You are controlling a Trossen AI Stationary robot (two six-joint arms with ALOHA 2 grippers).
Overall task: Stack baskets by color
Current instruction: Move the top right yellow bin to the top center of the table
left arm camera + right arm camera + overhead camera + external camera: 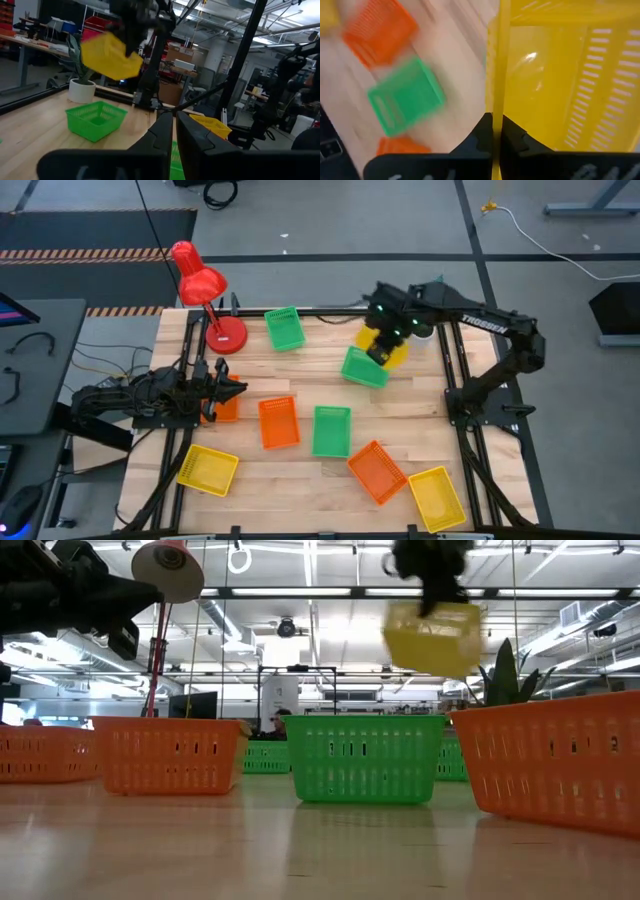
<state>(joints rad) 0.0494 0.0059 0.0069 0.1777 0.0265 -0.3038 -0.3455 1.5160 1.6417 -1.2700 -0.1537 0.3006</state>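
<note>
Next, my right gripper releases the yellow basket on the bare wood (328, 334) next to the green basket, near the red desk lamp. The yellow basket is still held in the air.
My right gripper (384, 338) hangs over the table's far right part, shut on a yellow basket (432, 637) that it holds in the air; the basket also shows in the left wrist view (110, 55). A green basket (365, 368) stands on the table just below it. Two more green baskets (284, 328) (331, 430), orange baskets (278, 422) (376, 471) and yellow baskets (208, 470) (436, 498) stand apart on the wood. My left gripper (235, 388) waits slightly open at the left edge, beside an orange basket (226, 410). My right gripper pinches one side wall of the yellow basket at its rim (494, 75), one finger inside the basket and one outside. The fingers come from above, slanting down. The basket hangs tilted below them, clear of the table and of the green basket underneath.
A red desk lamp (200, 280) stands at the far left corner and a white plant pot (82, 91) at the far right. Black frame rails (455, 395) run along the table's sides. Bare wood lies between the baskets in the middle.
</note>
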